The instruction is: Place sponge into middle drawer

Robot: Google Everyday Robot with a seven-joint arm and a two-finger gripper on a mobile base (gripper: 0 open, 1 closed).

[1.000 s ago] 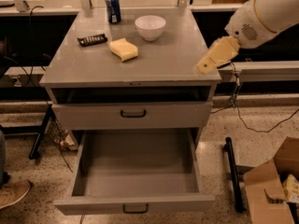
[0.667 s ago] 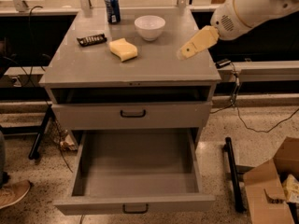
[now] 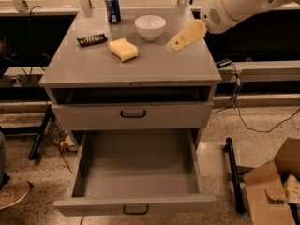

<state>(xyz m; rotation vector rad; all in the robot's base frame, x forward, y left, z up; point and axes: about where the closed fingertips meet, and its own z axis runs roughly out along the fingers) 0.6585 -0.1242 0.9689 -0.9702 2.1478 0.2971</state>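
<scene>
Next, I grip the pale yellow sponge's end [image 3: 133, 52] farthest from the dark snack bar.
The pale yellow sponge [image 3: 123, 49] lies on the grey cabinet top [image 3: 140, 69], left of centre. My gripper [image 3: 174, 44], with cream-yellow fingers, hangs above the top's right side, to the right of the sponge and just right of the white bowl [image 3: 150, 27]; it holds nothing. The middle drawer [image 3: 136, 172] is pulled wide open at the bottom of the cabinet and its grey inside is bare. The shallower drawer [image 3: 133, 114] above it is closed.
A blue can [image 3: 112, 7] stands at the back left of the top. A dark snack bar [image 3: 92, 40] lies left of the sponge. A cardboard box [image 3: 274, 191] sits on the floor at the right, beside a black bar [image 3: 233, 172].
My gripper has moved left and further over the cabinet top, from past its right edge to a spot near the bowl. The sponge and drawers have not moved.
</scene>
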